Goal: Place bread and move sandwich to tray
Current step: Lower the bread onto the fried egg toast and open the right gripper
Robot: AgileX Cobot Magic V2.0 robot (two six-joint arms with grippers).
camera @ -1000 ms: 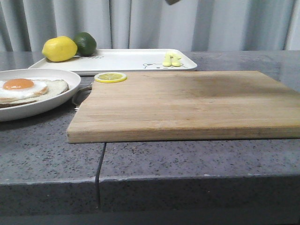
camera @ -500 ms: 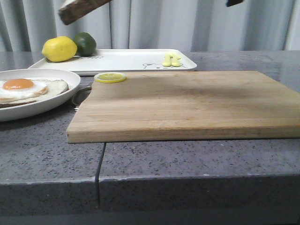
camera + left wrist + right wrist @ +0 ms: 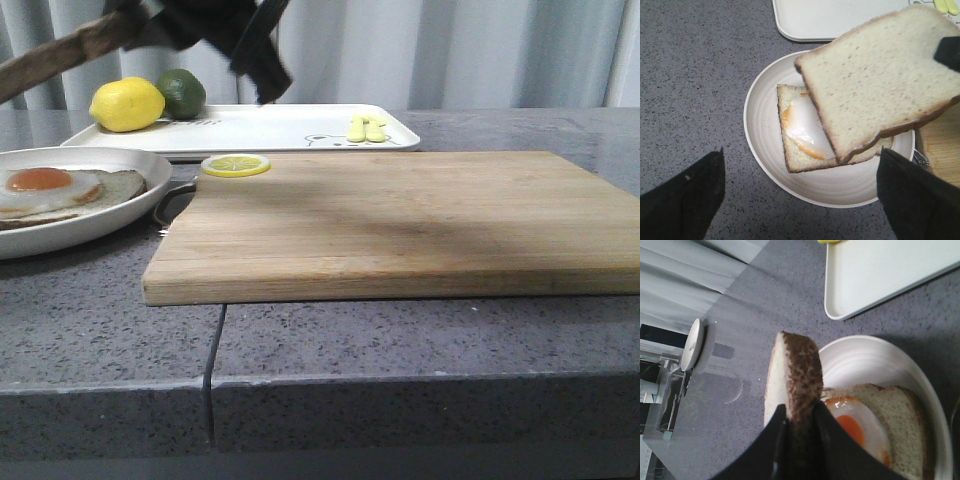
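Observation:
My right gripper has the bread. It will release the bread on top of the fried egg (image 3: 62, 184) (image 3: 863, 432) on the round white plate.
My right gripper (image 3: 135, 25) is shut on the edge of the bread (image 3: 55, 58), a thick slice with a dark crust, and holds it tilted in the air over the plate. In the right wrist view the fingers (image 3: 799, 412) clamp the crust of the bread (image 3: 795, 375). The sandwich (image 3: 60, 190), thin bread with a fried egg, lies on the round white plate (image 3: 130, 215) at the left. In the left wrist view the bread (image 3: 880, 75) hangs over the sandwich (image 3: 800, 135). My left gripper (image 3: 802, 152) is open and empty above the plate (image 3: 760, 125). The tray (image 3: 270, 130) lies behind.
A wooden cutting board (image 3: 400, 220) fills the middle of the grey counter, with a lemon slice (image 3: 235, 165) at its far left corner. A lemon (image 3: 127, 104) and an avocado (image 3: 182, 92) sit on the tray's left end. Grey curtains hang behind.
The right gripper with the bread has come in from the top, moved left and lower, and now holds the slice over the plate.

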